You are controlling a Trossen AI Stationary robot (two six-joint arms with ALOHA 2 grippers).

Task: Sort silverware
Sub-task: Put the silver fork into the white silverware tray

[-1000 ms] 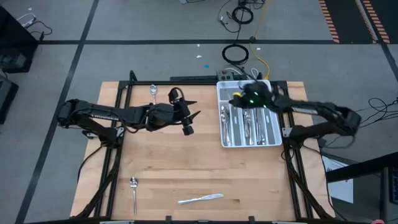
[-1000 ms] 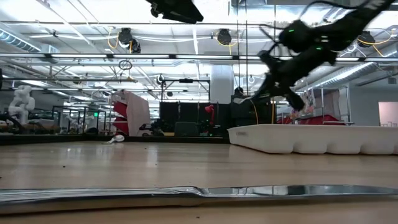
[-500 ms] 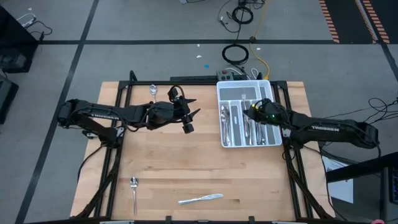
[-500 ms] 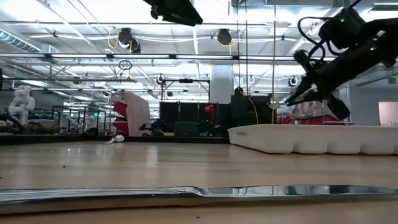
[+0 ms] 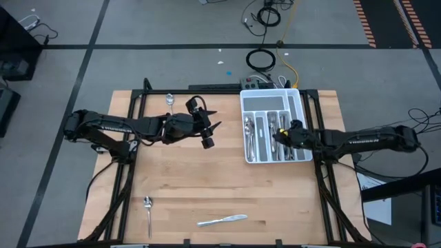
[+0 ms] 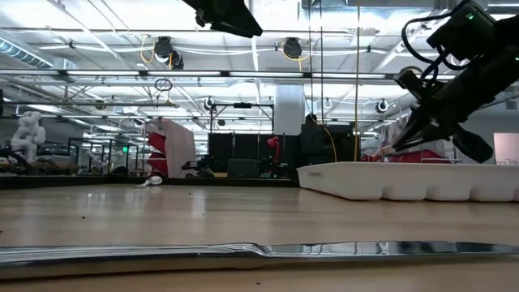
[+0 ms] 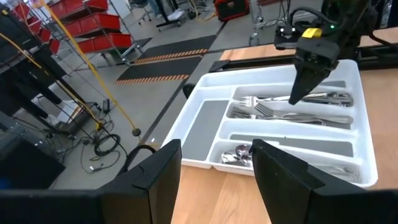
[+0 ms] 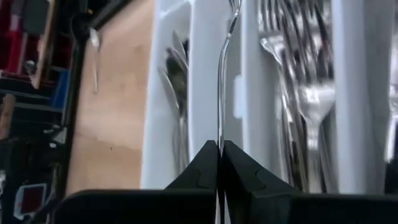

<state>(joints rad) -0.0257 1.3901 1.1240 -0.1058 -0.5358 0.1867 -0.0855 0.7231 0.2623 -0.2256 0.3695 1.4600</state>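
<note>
My right gripper should release the fork, now over the tray's near half, on top of the other forks in the white tray (image 5: 274,136) (image 8: 306,124), next to the empty compartment.
The white tray (image 5: 270,91) at the table's far right holds several forks, spoons and knives (image 7: 292,115) in its compartments. My right gripper (image 5: 279,135) hangs over the tray's near half, shut on a fork (image 8: 221,74). My left gripper (image 5: 210,134) stands open above the table's far middle, its fingers (image 7: 155,180) pointing toward the tray, with nothing between them. Loose silverware lies flat on the wood: a spoon (image 5: 169,100) at the far left, a spoon (image 5: 147,205) at the near left and a knife (image 5: 222,220) at the near edge. My right gripper pinches the fork's handle (image 8: 219,134) between its two fingers, flat faces against the pads. The fork runs on along the fingers, edge-on to the wrist camera, tines (image 8: 234,7) foremost. The fingers slant down from the table's right over a divider wall (image 8: 249,68). Whether the fork touches the tray does not show.
The bare wooden top (image 5: 220,172) spreads between the tray and the loose pieces. Black frame rails (image 5: 124,193) run along both sides of the table. In the low view the knife (image 6: 259,251) lies close across the foreground.
My right gripper has gone from the tray's far end toward its near end, the arm drawing back toward the table's right edge. It has sunk a little and rolled, and has stayed shut.
</note>
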